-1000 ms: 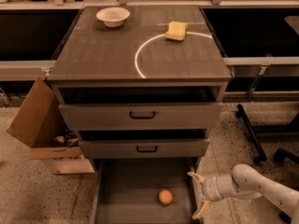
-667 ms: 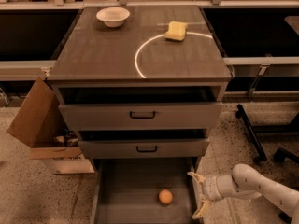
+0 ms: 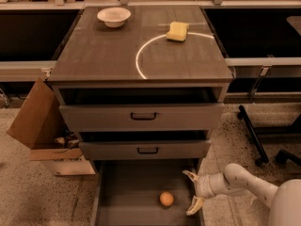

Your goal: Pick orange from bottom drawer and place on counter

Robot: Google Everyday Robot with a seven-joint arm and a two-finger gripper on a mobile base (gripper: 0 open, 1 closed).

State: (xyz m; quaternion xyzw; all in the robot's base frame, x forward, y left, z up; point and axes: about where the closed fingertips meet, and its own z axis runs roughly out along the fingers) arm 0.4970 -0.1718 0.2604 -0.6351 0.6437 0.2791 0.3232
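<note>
I should next move my gripper to the orange in the open bottom drawer and close it on the orange's side (image 3: 170, 198) nearest the white arm.
The orange (image 3: 166, 199) lies on the floor of the open bottom drawer (image 3: 127, 192), right of its middle. My gripper (image 3: 192, 190) is at the drawer's right wall, just right of the orange and apart from it. Its two pale fingers (image 3: 194, 205) are spread wide and hold nothing. The white arm reaches in from the lower right. The counter (image 3: 103, 51) is the dark wood-grain cabinet top above, with a white arc marked on it.
A white bowl (image 3: 114, 17) and a yellow sponge (image 3: 178, 31) sit on the counter. Two upper drawers with dark handles (image 3: 143, 116) stand slightly open. A cardboard box (image 3: 40, 126) stands on the floor at left. Black chair legs (image 3: 254, 135) stand at right.
</note>
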